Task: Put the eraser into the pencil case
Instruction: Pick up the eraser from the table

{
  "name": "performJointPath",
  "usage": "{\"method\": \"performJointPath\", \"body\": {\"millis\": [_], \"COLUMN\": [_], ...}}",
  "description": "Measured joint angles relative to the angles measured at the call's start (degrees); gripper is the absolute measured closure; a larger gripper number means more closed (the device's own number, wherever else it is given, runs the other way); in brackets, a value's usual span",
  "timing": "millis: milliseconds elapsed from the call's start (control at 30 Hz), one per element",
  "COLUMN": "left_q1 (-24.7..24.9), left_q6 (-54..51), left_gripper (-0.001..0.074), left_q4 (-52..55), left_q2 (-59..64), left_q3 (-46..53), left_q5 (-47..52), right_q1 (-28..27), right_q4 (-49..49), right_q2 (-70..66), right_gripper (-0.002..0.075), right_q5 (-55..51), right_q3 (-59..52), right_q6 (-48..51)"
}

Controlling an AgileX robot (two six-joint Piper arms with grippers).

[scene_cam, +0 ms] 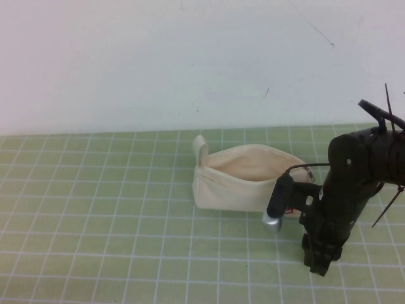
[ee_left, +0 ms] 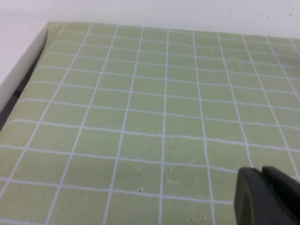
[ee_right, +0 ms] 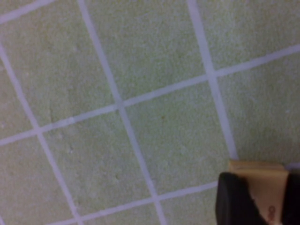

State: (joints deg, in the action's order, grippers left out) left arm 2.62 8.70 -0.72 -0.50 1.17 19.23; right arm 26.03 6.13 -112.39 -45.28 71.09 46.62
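Observation:
My right gripper is to put the eraser, now held low near the mat, into the pencil case. It will let go of the eraser above the middle of the pencil case's opening (scene_cam: 246, 172).
The pencil case (scene_cam: 243, 179) is a cream canvas pouch standing open on the green grid mat, with a loop tab at its left end and a red label near its right. My right gripper (scene_cam: 318, 263) hangs in front of the pouch's right end, pointing down close to the mat. In the right wrist view the gripper (ee_right: 260, 201) is shut on the eraser (ee_right: 260, 180), a pale tan block with dark print, between two black fingers (ee_right: 234, 199). My left gripper (ee_left: 267, 194) shows only in the left wrist view, shut and empty over bare mat.
The green grid mat (scene_cam: 95, 221) covers the table up to a white wall behind. In the left wrist view the mat's edge (ee_left: 40, 44) meets a white border. A black cable and the wrist camera (scene_cam: 278, 202) hang beside the right arm.

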Motion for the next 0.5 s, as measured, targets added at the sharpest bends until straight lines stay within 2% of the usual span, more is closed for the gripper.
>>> {"method": "performJointPath", "body": {"millis": [233,500], "left_q1": [0.0,0.0], "left_q6": [0.0,0.0], "left_gripper": [0.0736,0.0736], "left_q4": [0.0,0.0], "left_q2": [0.0,0.0], "left_q3": [0.0,0.0], "left_q5": [0.0,0.0], "right_q1": [0.0,0.0], "right_q4": [0.4,5.8], "right_q2": [-0.5,-0.5], "right_gripper": [0.0533,0.0533], "right_q5": [-7.0,-21.8], "right_q3": [3.7,18.3], "right_q6": [-0.2,-2.3]}}
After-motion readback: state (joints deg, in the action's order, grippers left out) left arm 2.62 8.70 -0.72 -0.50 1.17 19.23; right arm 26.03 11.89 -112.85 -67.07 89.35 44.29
